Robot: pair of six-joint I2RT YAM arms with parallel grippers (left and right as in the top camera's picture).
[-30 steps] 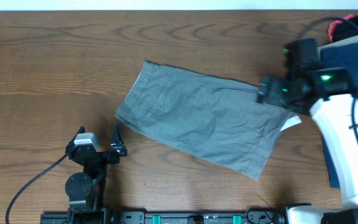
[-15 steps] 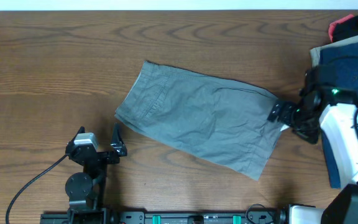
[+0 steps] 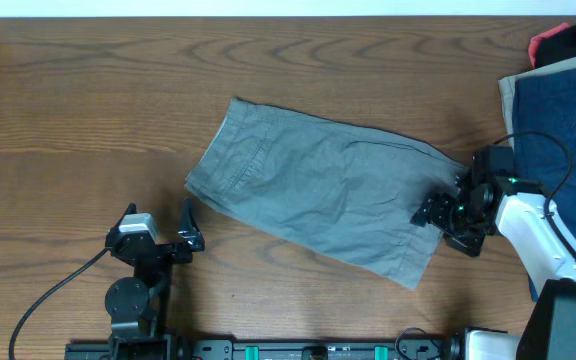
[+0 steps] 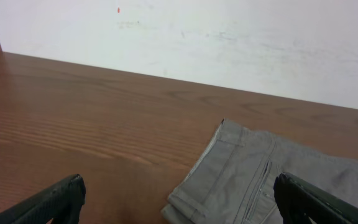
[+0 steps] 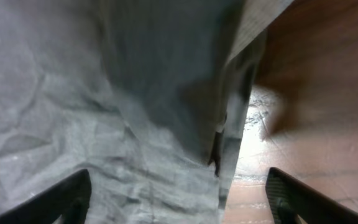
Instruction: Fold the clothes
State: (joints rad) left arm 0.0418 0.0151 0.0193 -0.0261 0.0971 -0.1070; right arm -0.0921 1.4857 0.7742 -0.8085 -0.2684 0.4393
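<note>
The grey-green shorts lie at a slant with their hem end toward the front, so my right gripper will grip the shorts' hem edge [image 3: 431,247] and swing it toward the wall before folding.
The grey-green shorts [image 3: 323,185] lie flat and slanted in the middle of the wooden table [image 3: 88,100], folded in half, waistband at the left. My right gripper [image 3: 438,213] is open, low over the shorts' right hem edge [image 5: 225,149], one finger over cloth and one over bare wood. My left gripper [image 3: 190,228] is open and empty, resting near the front edge just left of the waistband corner [image 4: 241,180].
A stack of other clothes sits at the right edge: navy [image 3: 563,110] on top, tan [image 3: 513,85] under it, red and black [image 3: 563,40] at the back corner. A white wall [image 4: 197,37] stands behind the table.
My right arm has swung down from the shorts' upper right corner to the lower right hem and dropped low over it. The shorts and left arm have not moved.
</note>
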